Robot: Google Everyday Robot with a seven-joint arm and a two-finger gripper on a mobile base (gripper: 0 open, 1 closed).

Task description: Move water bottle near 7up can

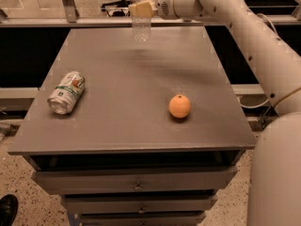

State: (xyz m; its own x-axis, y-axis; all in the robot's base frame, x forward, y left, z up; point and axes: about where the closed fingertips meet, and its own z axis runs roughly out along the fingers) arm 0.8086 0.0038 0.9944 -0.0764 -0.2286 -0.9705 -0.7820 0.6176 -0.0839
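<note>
Next, my gripper lets go of the water bottle upright on the table (92, 88), against the side of the 7up can that faces the orange fruit.
The water bottle (141, 28), clear and ribbed, is at the far edge of the grey table (141, 126). My gripper (141, 8) is shut around its upper part, with tan fingers (135, 9) across it. The bottle's top is cut off by the frame's edge. Its base hangs close to the tabletop; whether it touches is unclear. The 7up can (67, 92), green and white, lies on its side near the table's left edge, silver end toward the front, far from the bottle.
A round orange fruit (179, 106) sits on the right half of the table. My white arm (244, 22) reaches in from the right along the far edge. Drawers (136, 185) are under the tabletop. A railing (66, 4) stands behind the table.
</note>
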